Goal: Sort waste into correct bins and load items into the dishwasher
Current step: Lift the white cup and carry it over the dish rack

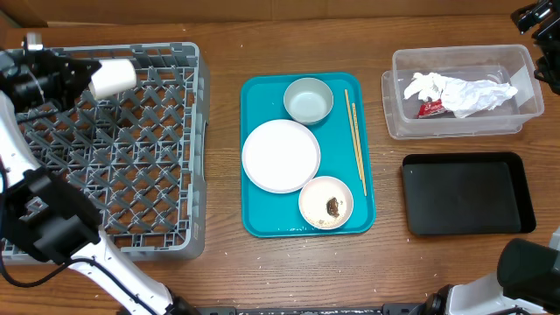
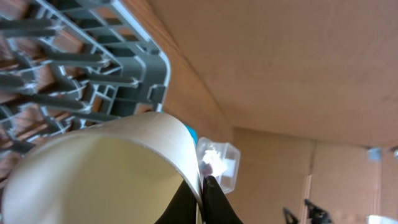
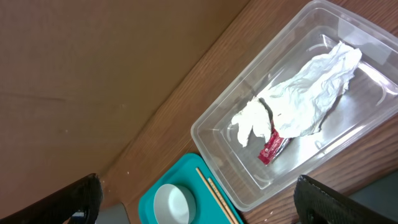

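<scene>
Next, the left gripper releases the small white cup among the pegs [image 1: 109,110] near the back of the grey dish rack.
My left gripper [image 1: 86,77] is shut on the rim of the small white cup [image 1: 114,78], held on its side over the back of the grey dish rack [image 1: 175,236]; in the left wrist view the cup [image 2: 106,174] fills the lower left of the frame with a finger on each side of its wall [image 2: 202,190]. On the teal tray [image 1: 255,219] lie a pale bowl [image 1: 308,100], the plate [image 1: 281,155], a bowl with a brown lump [image 1: 326,202] and chopsticks [image 1: 354,138]. The clear tub [image 1: 398,122] holds crumpled paper [image 1: 464,92] and the red wrapper [image 1: 430,108]. My right gripper [image 3: 199,199] is open, high above the tub [image 3: 217,143].
The shallow black tray [image 1: 466,194] lies in front of the clear tub at the right. Brown cardboard walls stand behind the table. The robot's dark bases sit at the front left and front right edges.
</scene>
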